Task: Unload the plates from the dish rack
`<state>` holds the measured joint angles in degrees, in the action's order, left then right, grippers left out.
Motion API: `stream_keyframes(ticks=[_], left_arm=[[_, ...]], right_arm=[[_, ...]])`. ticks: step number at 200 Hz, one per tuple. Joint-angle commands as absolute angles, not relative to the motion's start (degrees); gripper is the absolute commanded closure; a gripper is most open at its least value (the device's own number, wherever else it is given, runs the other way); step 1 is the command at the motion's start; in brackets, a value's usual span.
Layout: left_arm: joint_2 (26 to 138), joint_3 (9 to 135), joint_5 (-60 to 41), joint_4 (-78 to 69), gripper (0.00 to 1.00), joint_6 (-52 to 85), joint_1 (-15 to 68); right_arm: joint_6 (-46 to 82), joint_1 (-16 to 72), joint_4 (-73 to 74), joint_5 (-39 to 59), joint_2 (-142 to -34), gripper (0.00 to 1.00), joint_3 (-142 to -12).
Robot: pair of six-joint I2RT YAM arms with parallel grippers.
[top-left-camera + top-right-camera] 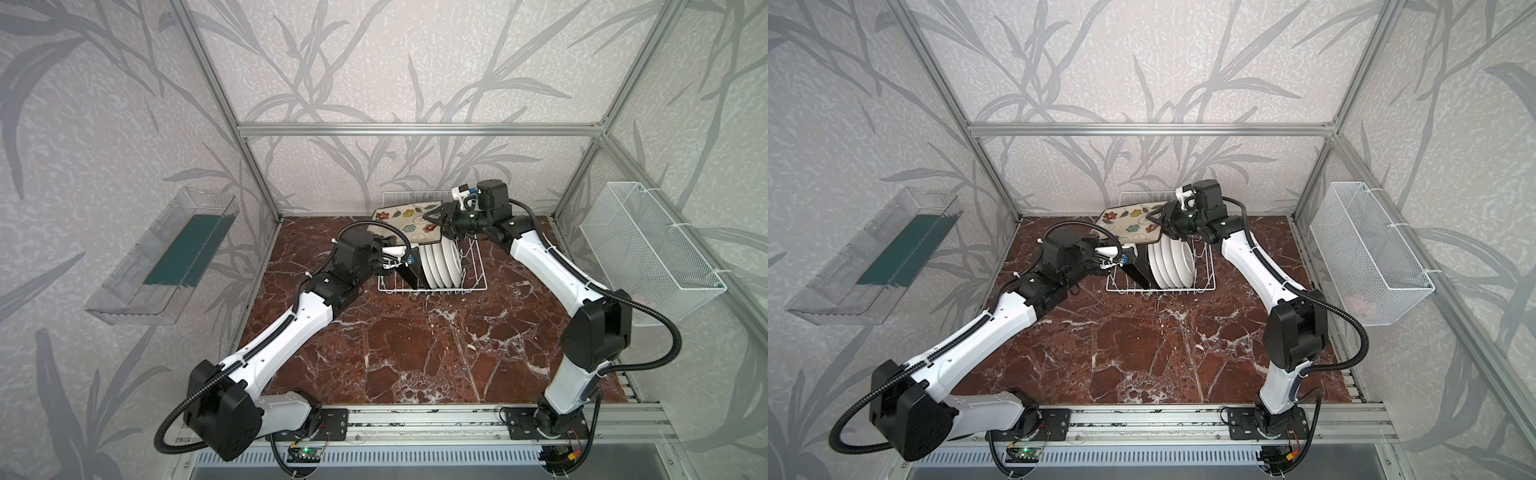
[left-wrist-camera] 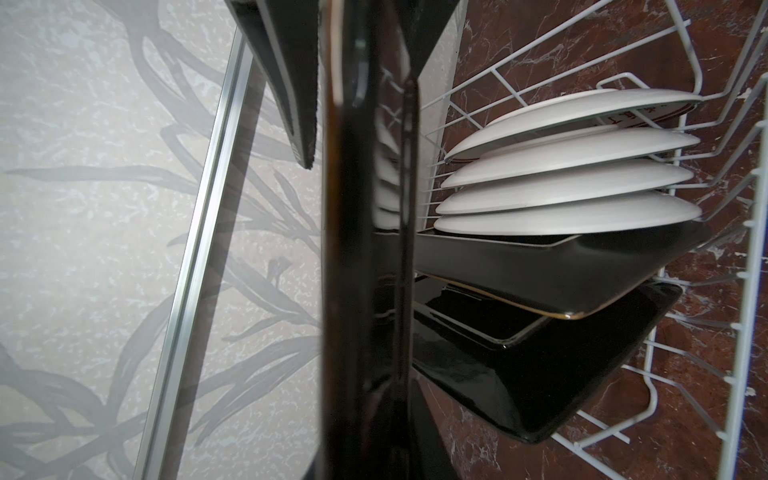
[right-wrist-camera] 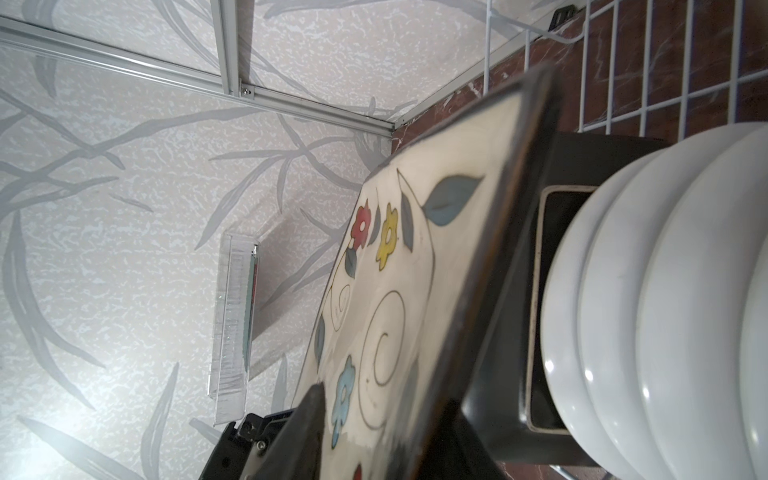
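Note:
My left gripper should open and take the edge point(image 1: 373, 217) opposite my right gripper, because the square plate hangs tilted with my left gripper on its near edge.
A square plate point(image 1: 405, 224) with a cream flowered face and black back hangs tilted above the white wire dish rack point(image 1: 473, 274), held at one end. My left gripper point(image 1: 388, 241) is shut on its near left edge. My right gripper point(image 1: 436, 222) is closing on its right edge, and in the right wrist view one of its fingers point(image 3: 299, 428) lies on the flowered face point(image 3: 395, 291). In the left wrist view the plate's black back point(image 2: 365, 249) fills the middle. Several round white plates point(image 1: 442, 266) and black-backed square plates point(image 1: 411, 274) stand upright in the rack.
A clear plastic tray point(image 1: 166, 257) hangs on the left wall and a white fine-mesh basket point(image 1: 648, 249) on the right wall. The rack sits at the back of the red marble tabletop point(image 1: 415, 353). Aluminium frame posts stand at the back corners.

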<state>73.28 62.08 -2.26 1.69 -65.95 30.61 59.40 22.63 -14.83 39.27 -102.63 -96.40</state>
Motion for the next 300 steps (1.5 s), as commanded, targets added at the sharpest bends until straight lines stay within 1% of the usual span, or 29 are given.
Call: stream_keyframes(ticks=[1,14,20,34,44,67,80,91,102,111,116,142,147,153,158,163,207,250,266,300], left_arm=[[71.02,63.13,-0.82,-17.33,0.97,-67.74,30.79],[70.96,63.01,-0.96,-16.96,0.94,-67.4,30.81],[71.0,62.78,-0.92,-17.21,0.92,-67.43,30.78],[71.0,62.59,-0.97,-17.21,0.87,-67.15,30.82],[71.06,62.36,-0.84,-17.41,0.86,-66.96,30.82],[71.36,61.97,0.23,-18.31,0.85,-66.63,30.68],[71.62,61.74,1.08,-18.74,0.84,-66.36,30.67],[71.84,61.46,1.31,-18.99,0.79,-65.97,30.59],[72.03,61.34,1.57,-19.13,0.71,-65.38,30.59],[72.28,61.34,2.19,-19.31,0.58,-64.59,30.59],[72.48,61.51,2.7,-19.15,0.53,-64.18,30.59],[72.97,61.66,4.35,-18.74,0.32,-63.86,30.62],[73.1,61.7,4.67,-18.64,0.24,-63.83,30.61],[73.11,61.7,5.0,-18.36,0.18,-63.83,30.61],[73.17,61.7,5.16,-17.92,0.06,-63.84,30.6],[73.17,61.7,5.27,-17.55,0.01,-63.83,30.6],[72.49,59.37,8.17,-17.91,0.01,-63.89,30.36],[68.35,59.19,6.04,-13.25,0.01,-50.86,28.23],[66.51,60.35,3.21,-9.14,0.01,-44.31,26.53],[65.77,67.62,-9.87,4.95,0.01,-26.8,19.92]], right_arm=[[60.56,22.85,-12.89,42.9,-103.69,0.7,-97.49],[60.84,22.85,-12.66,43.57,-104.03,0.74,-97.75],[61.15,22.85,-12.34,43.89,-104.12,0.78,-97.7],[61.59,22.85,-11.67,44.38,-104.11,0.84,-97.6],[61.94,22.85,-11.22,44.31,-103.89,0.89,-97.3],[62.66,22.72,-9.84,44.47,-103.49,1.0,-96.72],[63.29,22.42,-8.71,44.47,-103.27,1.0,-96.34],[64.49,22.09,-7.08,44.48,-103.05,1.0,-95.56],[65.81,21.65,-5.39,44.47,-102.87,1.0,-94.95],[66.71,21.32,-4.11,44.37,-102.68,1.0,-94.46],[67.08,21.14,-3.56,44.31,-102.51,1.0,-94.34],[67.99,20.23,-1.96,43.68,-101.73,1.0,-94.29],[68.15,19.98,-1.62,43.76,-101.69,1.0,-94.49],[68.49,19.67,-1.24,43.84,-101.62,1.0,-94.61],[68.83,19.4,-0.64,43.86,-101.59,1.0,-94.57],[69.25,19.13,0.03,43.78,-101.38,1.0,-94.5],[71.92,16.22,5.51,43.5,-100.71,1.0,-93.91],[72.77,12.75,8.71,43.77,-98.45,1.0,-91.16],[72.47,11.29,9.57,43.85,-98.17,1.0,-89.37],[66.16,10.37,3.62,43.47,-94.92,1.0,-90.16]])
